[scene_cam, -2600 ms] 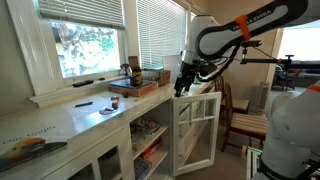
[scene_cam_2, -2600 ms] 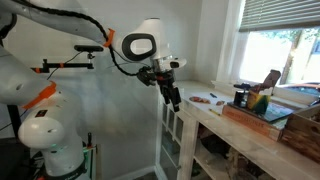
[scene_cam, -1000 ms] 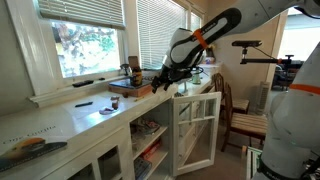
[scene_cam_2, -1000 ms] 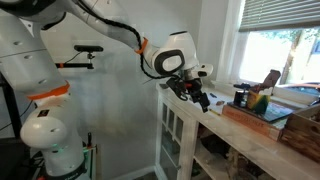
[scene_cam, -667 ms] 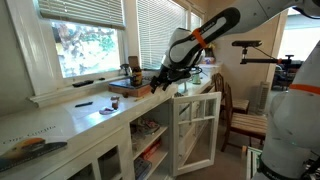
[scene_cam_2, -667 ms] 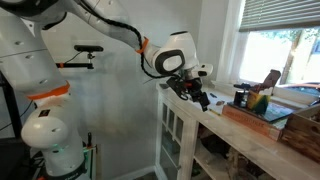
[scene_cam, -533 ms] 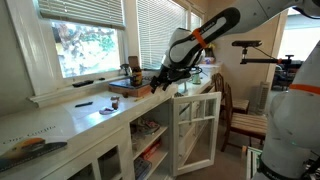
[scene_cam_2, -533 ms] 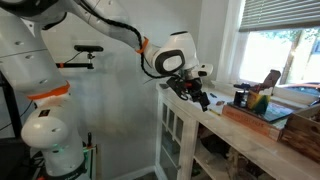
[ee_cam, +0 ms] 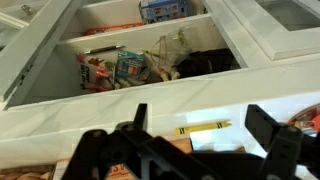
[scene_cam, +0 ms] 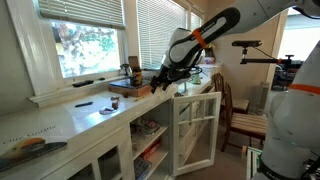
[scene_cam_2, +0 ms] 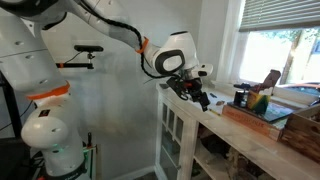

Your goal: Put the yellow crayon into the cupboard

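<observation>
Next, the gripper goes to the yellow crayon's blunt end (scene_cam: 142,97) (ee_cam: 184,130), opposite the crayon's pointed tip, and closes there.
The yellow crayon (ee_cam: 204,128) lies flat on the white countertop, seen in the wrist view between my two open fingers. My gripper (ee_cam: 205,125) hovers just above it, open and empty. In both exterior views my gripper (scene_cam: 158,82) (scene_cam_2: 193,96) hangs over the counter's edge near the box. The cupboard below is white; its glass-pane door (scene_cam: 196,130) stands open, also seen in an exterior view (scene_cam_2: 172,135). Its shelves (ee_cam: 140,62) hold colourful stacked items.
A flat brown box with a dark jar (scene_cam_2: 240,97) and other items on it sits on the counter beside my gripper. Small dark objects (scene_cam: 84,102) lie further along the counter. A wooden chair (scene_cam: 240,115) stands beyond the open door.
My arm swung from in front of the open door to over the counter edge by one second ago. Since then nothing has visibly moved.
</observation>
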Robot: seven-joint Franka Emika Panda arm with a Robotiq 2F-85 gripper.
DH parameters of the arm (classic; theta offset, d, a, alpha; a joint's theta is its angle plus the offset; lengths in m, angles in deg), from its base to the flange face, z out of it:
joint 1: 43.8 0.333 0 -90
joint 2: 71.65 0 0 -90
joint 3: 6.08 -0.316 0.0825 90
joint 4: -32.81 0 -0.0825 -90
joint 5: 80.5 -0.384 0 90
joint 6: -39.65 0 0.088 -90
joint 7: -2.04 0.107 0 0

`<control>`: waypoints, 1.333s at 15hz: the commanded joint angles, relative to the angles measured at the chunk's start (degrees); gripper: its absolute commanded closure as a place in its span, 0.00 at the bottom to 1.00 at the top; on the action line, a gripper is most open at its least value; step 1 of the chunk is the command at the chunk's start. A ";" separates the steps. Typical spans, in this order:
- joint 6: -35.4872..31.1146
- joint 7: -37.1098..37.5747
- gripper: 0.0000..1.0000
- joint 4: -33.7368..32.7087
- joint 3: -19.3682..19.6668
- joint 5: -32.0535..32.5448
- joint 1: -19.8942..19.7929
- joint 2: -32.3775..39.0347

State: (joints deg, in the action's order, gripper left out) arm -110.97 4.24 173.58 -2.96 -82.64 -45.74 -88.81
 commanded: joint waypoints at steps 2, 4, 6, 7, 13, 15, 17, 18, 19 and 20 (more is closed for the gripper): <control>0.18 -0.09 0.00 -0.10 -0.23 -0.13 -0.24 -0.02; 0.18 -0.10 0.00 -0.10 -0.23 -0.13 -0.24 -0.02; 0.18 -0.10 0.00 -0.10 -0.23 -0.13 -0.24 -0.02; 0.18 -0.10 0.00 -0.11 -0.23 -0.13 -0.24 -0.02; 1.91 13.83 0.00 -3.85 -4.69 9.83 -6.28 3.96; 2.06 18.20 0.00 -5.51 -5.54 11.42 -6.93 5.97; 1.48 21.89 0.00 -6.73 -6.04 12.24 -6.92 7.83; 1.11 22.83 0.00 -7.45 -5.98 11.92 -6.48 8.87; 0.55 23.99 0.00 -7.97 -5.99 11.86 -6.16 9.89; 0.37 25.17 0.00 -8.68 -6.10 12.27 -5.98 10.77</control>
State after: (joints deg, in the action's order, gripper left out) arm -110.65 24.67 167.83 -8.40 -72.27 -51.80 -81.63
